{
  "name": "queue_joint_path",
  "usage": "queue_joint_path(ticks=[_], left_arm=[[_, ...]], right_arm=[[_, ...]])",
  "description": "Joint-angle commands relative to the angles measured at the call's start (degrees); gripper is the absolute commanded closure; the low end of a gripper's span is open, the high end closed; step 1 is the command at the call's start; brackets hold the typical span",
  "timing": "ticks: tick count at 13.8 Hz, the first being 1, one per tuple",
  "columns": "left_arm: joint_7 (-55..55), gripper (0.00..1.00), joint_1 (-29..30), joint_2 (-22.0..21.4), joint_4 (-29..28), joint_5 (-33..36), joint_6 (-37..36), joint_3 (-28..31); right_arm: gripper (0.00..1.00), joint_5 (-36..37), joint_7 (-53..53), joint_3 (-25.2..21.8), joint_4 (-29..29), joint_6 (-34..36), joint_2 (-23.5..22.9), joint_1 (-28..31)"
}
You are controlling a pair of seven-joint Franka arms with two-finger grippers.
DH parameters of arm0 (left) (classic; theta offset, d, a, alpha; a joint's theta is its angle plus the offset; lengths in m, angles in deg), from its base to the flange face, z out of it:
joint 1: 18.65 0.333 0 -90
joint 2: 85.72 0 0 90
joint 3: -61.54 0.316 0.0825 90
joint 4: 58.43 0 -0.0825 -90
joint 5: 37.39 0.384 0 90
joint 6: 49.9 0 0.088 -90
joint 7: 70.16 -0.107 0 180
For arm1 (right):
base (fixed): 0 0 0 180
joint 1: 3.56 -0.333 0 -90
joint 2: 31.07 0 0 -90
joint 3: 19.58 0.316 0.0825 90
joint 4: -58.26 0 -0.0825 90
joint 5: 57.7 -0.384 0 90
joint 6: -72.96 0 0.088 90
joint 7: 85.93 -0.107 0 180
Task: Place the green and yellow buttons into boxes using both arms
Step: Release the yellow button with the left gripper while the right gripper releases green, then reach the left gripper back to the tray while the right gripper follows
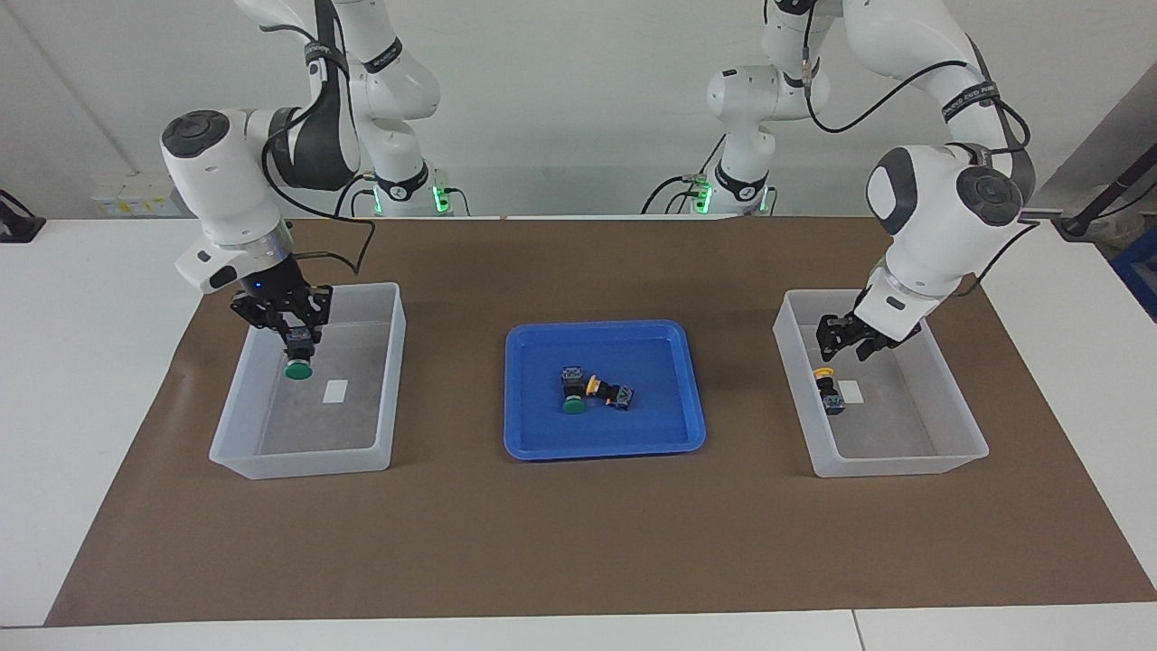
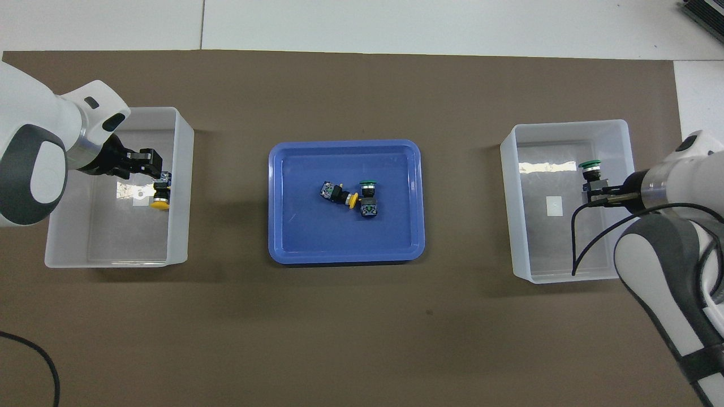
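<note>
My right gripper will let go of the green button on the bottom of its box (image 2: 571, 174), close to the small white label.
My right gripper (image 1: 299, 336) is shut on a green button (image 1: 298, 366) and holds it level, cap toward the facing camera, inside the box (image 1: 390, 380) at the right arm's end; it also shows in the overhead view (image 2: 595, 189) with the green button (image 2: 591, 168). My left gripper (image 1: 847, 350) is open just above a yellow button (image 1: 827, 391) that lies in the box (image 1: 949, 425) at the left arm's end. The overhead view shows this gripper (image 2: 151, 167) beside the yellow button (image 2: 161, 198). One green button (image 1: 573, 400) and one yellow button (image 1: 607, 391) lie touching in the blue tray (image 1: 542, 434).
The blue tray (image 2: 283, 237) stands mid-table between the two boxes (image 2: 182, 215) (image 2: 512, 215) on a brown mat (image 1: 578, 542). Each box has a small white label (image 1: 335, 391) on its floor. White table shows around the mat.
</note>
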State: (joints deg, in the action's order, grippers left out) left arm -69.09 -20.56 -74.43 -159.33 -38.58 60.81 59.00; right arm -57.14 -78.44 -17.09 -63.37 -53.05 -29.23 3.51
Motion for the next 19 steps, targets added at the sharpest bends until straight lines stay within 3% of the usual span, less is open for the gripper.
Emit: queue_joint_path(ticks=[1,4,8,14,15,17,19], left_arm=[[1.6,0.44,-0.6,-1.0,-0.3,-0.9,-0.4,0.0],[8.1,0.50,-2.3,-1.0,-0.3,-1.0,0.0,-0.6],[19.2,0.50,-7.1,-1.0,-0.5,-1.0,0.9,-0.6],[46.8,0.51,-17.2,-1.4,-4.6,-1.1,13.2,-0.6],[52.6,0.51,-18.6,-2.0,-6.5,-1.1,16.8,-0.6],[62.2,0.51,-20.8,-2.0,-8.5,-1.1,22.1,-0.6],[69.8,0.51,-22.9,-0.8,-8.4,-1.0,23.1,-0.5]], right_arm=[[1.00,0.2,0.9,0.7,-0.5,-2.6,-2.4,1.3],[1.00,0.2,1.1,0.7,-0.5,-9.0,-7.1,1.3],[1.00,0.2,1.1,0.7,-0.3,-16.6,-12.9,1.3],[1.00,0.2,0.5,0.6,0.2,-21.9,-16.7,3.2],[0.81,0.2,0.4,0.6,0.2,-21.8,-16.7,3.3],[0.21,0.2,0.3,0.6,0.2,-21.7,-16.7,3.7],[0.08,0.2,-0.4,0.6,0.3,-21.6,-16.7,3.7]])
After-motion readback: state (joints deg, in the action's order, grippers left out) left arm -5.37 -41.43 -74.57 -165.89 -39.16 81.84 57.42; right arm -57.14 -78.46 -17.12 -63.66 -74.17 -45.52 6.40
